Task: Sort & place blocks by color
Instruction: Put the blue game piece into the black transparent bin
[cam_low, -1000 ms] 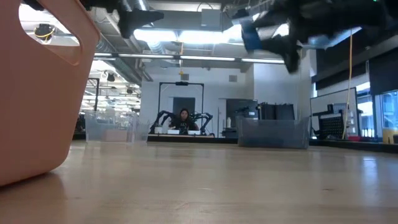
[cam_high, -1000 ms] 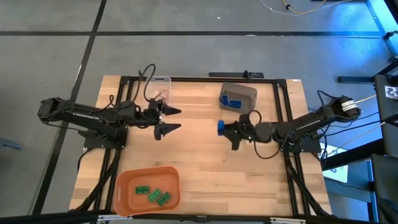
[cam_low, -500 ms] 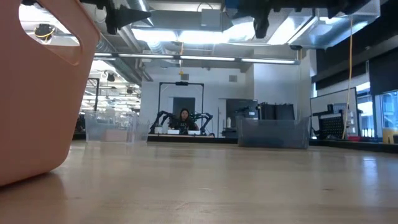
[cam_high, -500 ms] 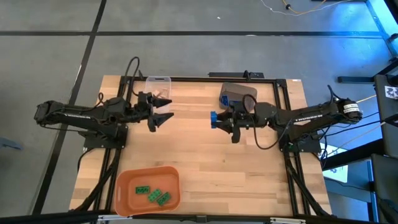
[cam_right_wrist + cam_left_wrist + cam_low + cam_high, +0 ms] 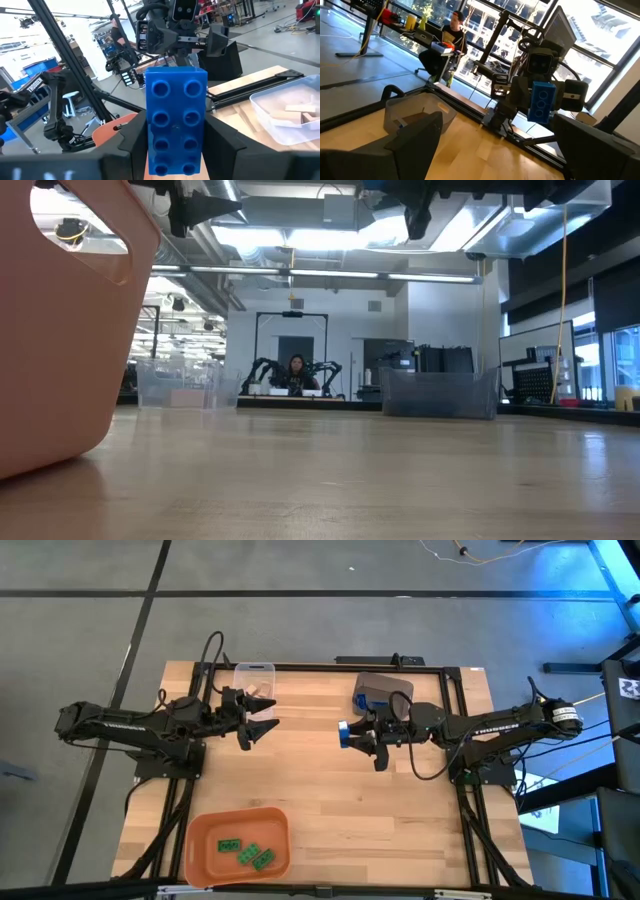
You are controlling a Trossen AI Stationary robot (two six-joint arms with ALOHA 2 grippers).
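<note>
Next, my right gripper puts the blue block, still held well above the table, down inside the grey bin (image 5: 379,696) at the back of the table.
My right gripper (image 5: 350,734) is shut on a blue studded block (image 5: 176,120), held well above the table right of centre, near the grey bin (image 5: 382,694). My left gripper (image 5: 264,721) is open and empty, above the table beside the clear bin (image 5: 253,679) that holds tan blocks (image 5: 299,111). Three green blocks (image 5: 247,853) lie in the orange bin (image 5: 238,845) at the near left. The blue block also shows in the left wrist view (image 5: 542,102). My right gripper pinches the blue block's two long sides (image 5: 149,131) between its two fingers. The fingers reach level from the table's right side and lie along the block. The block is lifted clear of the table, its studded face toward the wrist camera.
The grey bin stands at the back, right of centre, and holds something blue. The clear bin stands at the back left. The orange bin's wall (image 5: 60,330) fills the low view's left. A person sits in the room behind the table (image 5: 296,370).
My right gripper has gone toward the table's left and far edges with the blue block and risen, as the low view shows. My left gripper has drawn back toward the table's left and far side, nearer the clear bin. Both have been still for the last half second.
</note>
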